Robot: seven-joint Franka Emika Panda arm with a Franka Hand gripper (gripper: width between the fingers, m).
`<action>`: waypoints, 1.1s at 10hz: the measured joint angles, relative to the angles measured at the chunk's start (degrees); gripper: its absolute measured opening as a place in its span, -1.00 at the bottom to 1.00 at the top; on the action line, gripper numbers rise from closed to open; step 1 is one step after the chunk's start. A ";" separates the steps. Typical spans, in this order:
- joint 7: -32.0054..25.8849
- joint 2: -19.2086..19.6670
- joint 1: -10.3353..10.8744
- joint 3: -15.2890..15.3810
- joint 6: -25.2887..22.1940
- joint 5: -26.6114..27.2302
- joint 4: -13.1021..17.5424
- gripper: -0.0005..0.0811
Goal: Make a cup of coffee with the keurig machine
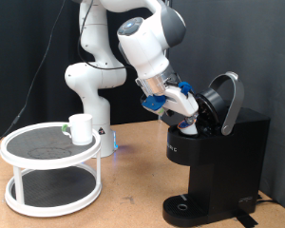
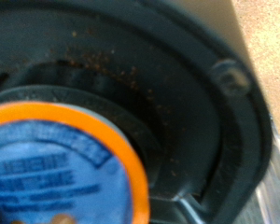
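Note:
Next, my gripper will go to the top of the silver handle (image 1: 235,81) on the keurig machine's open lid and close there.
The keurig machine (image 1: 221,152) stands at the exterior view's right with its hinged lid (image 1: 229,99) swung up and open. My gripper (image 1: 192,116), with blue parts on the hand, reaches down into the open brew head. The wrist view shows a small pod with a blue-orange top (image 2: 56,173) very close, inside the black round chamber (image 2: 182,103) of the machine. No fingers show in the wrist view, so I cannot see whether the pod is held. The white cup (image 1: 81,128) stands upright on a round stand at the exterior view's left, far from the gripper.
The cup's white two-tier round stand (image 1: 33,157) has dark mesh shelves and sits on the wooden table. The machine's round drip base (image 1: 185,207) has nothing on it. The robot's base (image 1: 93,85) is behind the stand. A black curtain is behind.

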 joint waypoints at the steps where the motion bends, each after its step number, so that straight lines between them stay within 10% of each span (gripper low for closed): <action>1: 0.11 0.43 0.17 0.77 0.95 0.10 -0.19 0.81; 11: -0.87 -4.46 -2.95 -0.37 3.41 4.39 -2.50 0.81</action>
